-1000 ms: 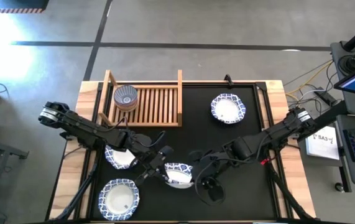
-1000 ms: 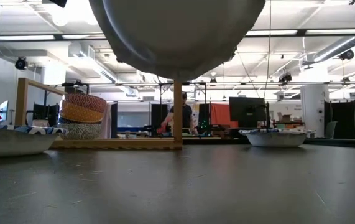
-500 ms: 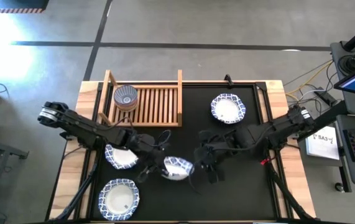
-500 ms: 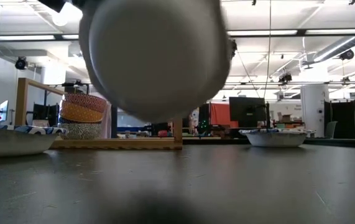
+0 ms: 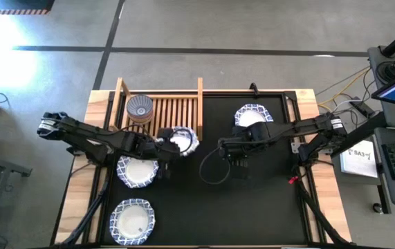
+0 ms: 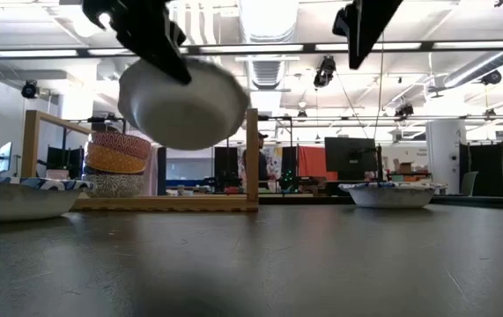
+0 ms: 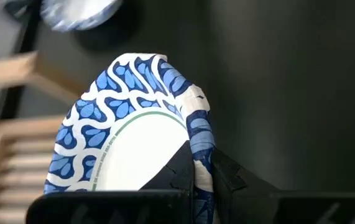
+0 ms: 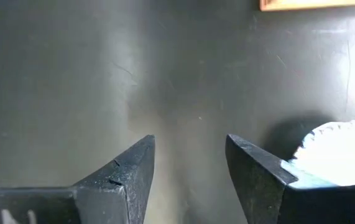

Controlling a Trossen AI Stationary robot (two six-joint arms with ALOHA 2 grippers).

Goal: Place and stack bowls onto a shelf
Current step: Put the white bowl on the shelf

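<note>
My left gripper needs to set the white bowl down and let go of it on the slats (image 5: 179, 108) between the small bowls and the shelf's post.
My left gripper (image 5: 167, 147) is shut on a white bowl with a blue patterned rim (image 5: 182, 140), held in the air over the near right corner of the wooden shelf (image 5: 176, 111). In the low view the bowl (image 6: 183, 101) hangs high, in front of the shelf's post. A stack of small bowls (image 5: 140, 107) (image 6: 116, 163) stands on the slats at the shelf's left end. My right gripper (image 5: 226, 149) (image 8: 189, 149) is open and empty above the mat's middle. My left gripper pinches the bowl's rim (image 7: 201, 149) on the side nearest the arm, one finger (image 7: 178, 168) inside the bowl and one (image 7: 225, 175) outside. The fingers reach from the table's left. The bowl is lifted clear, mouth up, slightly tilted.
Three more blue-rimmed bowls sit on the black mat: one toward the far right (image 5: 252, 119), one near the left (image 5: 137, 171), one at the near left corner (image 5: 131, 221). The shelf's upright rails (image 6: 252, 158) stand at its sides. A person shows in the room behind.
My left gripper has carried the bowl from the table's near middle up and toward the far left, over the shelf's near right corner. My right gripper has drawn away from the bowl toward the far edge and risen.
</note>
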